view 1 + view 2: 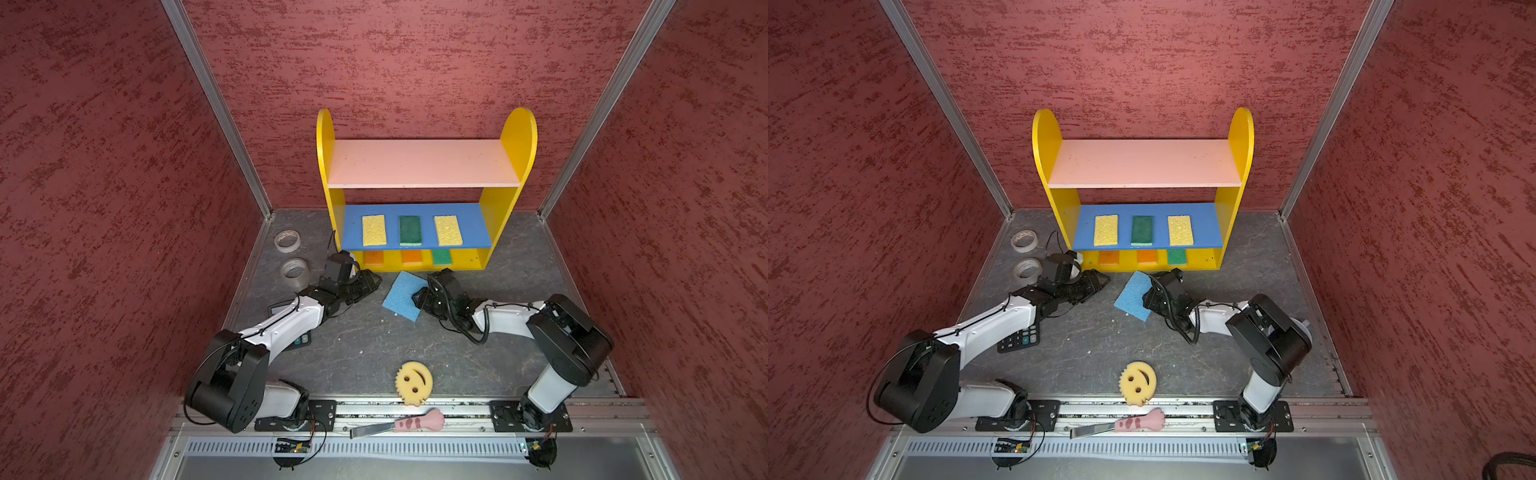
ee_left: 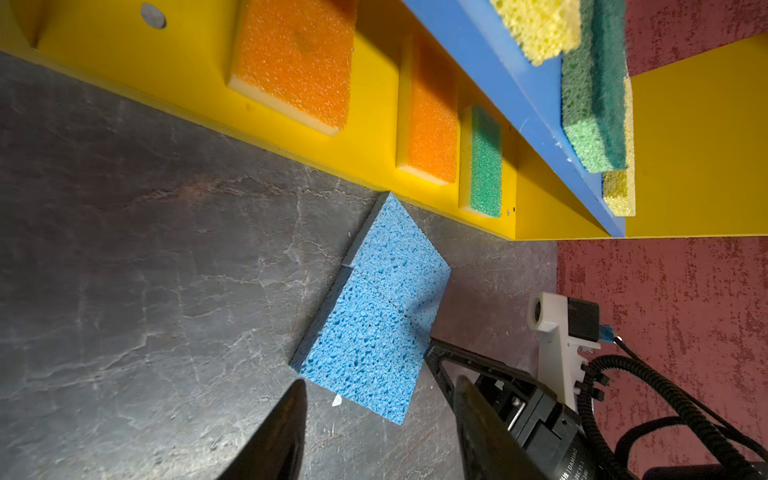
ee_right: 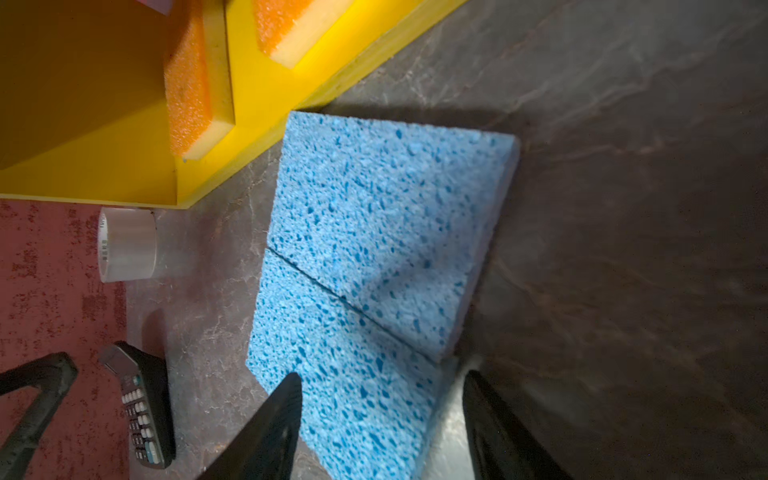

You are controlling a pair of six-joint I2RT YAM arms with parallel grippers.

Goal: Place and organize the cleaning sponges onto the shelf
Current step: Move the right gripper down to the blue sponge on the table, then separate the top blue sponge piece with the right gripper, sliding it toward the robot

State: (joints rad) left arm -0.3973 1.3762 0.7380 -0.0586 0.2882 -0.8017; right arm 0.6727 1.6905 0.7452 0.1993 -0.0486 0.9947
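Observation:
My right gripper closes next on the blue sponge farther from the shelf, on its edge (image 1: 417,309) (image 3: 430,424) facing away from my left gripper.
The shelf (image 1: 424,166) stands at the back, its pink board bare. On the blue board lie a yellow sponge (image 1: 374,230), a green one (image 1: 410,230) and another yellow one (image 1: 448,230). The yellow base holds two orange sponges (image 1: 374,257) (image 1: 412,257) and a green one (image 1: 441,257). Two blue sponges (image 1: 403,295) (image 3: 386,208) lie edge to edge on the floor before the shelf. My right gripper (image 1: 417,297) (image 3: 382,376) is open over their right edge. My left gripper (image 1: 374,282) (image 2: 381,384) stands open and empty just left of them. The round smiley sponge (image 1: 414,382) lies near the front.
Two grey tape rolls (image 1: 286,241) (image 1: 294,269) sit on the floor left of the shelf. A calculator (image 1: 1019,338) lies under the left arm. A pink cat-paw tool (image 1: 415,422) rests on the front rail. Red walls close in three sides.

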